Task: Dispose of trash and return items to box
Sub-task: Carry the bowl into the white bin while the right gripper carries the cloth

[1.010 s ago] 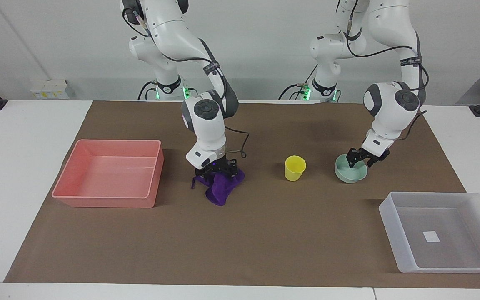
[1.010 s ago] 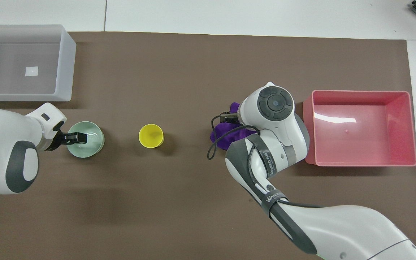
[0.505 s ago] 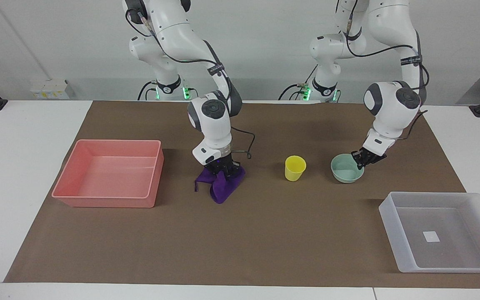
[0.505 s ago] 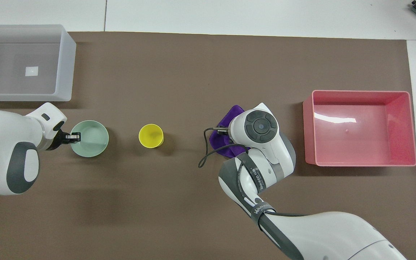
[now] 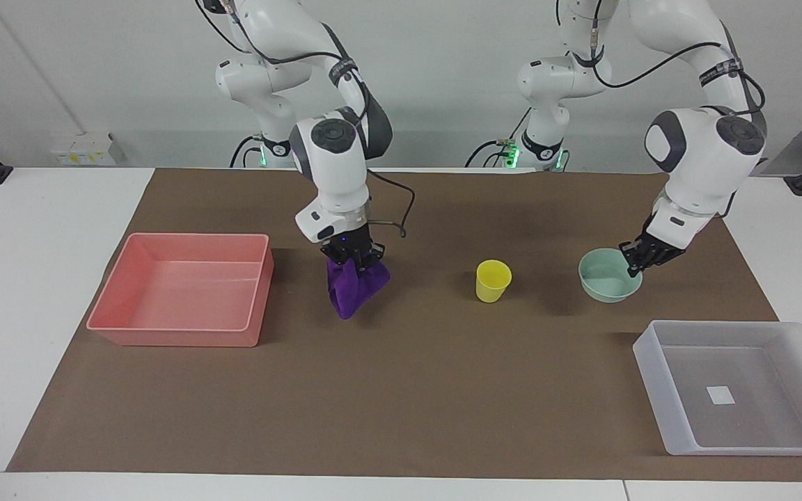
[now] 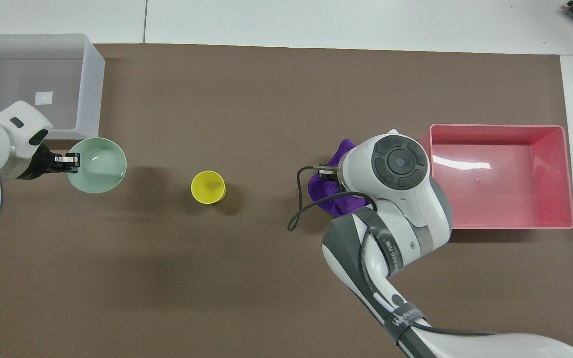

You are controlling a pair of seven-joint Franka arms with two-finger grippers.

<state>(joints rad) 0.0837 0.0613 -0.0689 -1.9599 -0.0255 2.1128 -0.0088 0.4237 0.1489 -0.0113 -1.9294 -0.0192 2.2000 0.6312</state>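
Observation:
My left gripper has the mint-green bowl. It will let the bowl go over the white sticker in the translucent tray (image 6: 44,89).
My right gripper (image 5: 354,254) is shut on the deep-purple cloth (image 5: 352,287), which hangs bunched from it just above the mat beside the pink bin; the cloth also shows in the overhead view (image 6: 333,198). My left gripper (image 5: 641,259) is shut on the rim of the mint-green bowl (image 5: 604,277) and holds it a little above the mat; gripper (image 6: 65,161) and bowl (image 6: 98,166) sit close to the translucent tray (image 6: 92,89). The yellow cup (image 5: 493,280) stands upright on the mat between the two grippers. The tray (image 5: 756,376) holds only its white sticker.
The pink bin (image 5: 185,238) stands at the right arm's end of the table, with nothing in it. A brown mat (image 5: 401,390) covers the table's middle. A black cable loops from the right wrist over the mat.
The right gripper closed on the cloth and lifted it off the mat toward the pink bin. The left gripper closed on the bowl's rim, raised it and carried it toward the tray.

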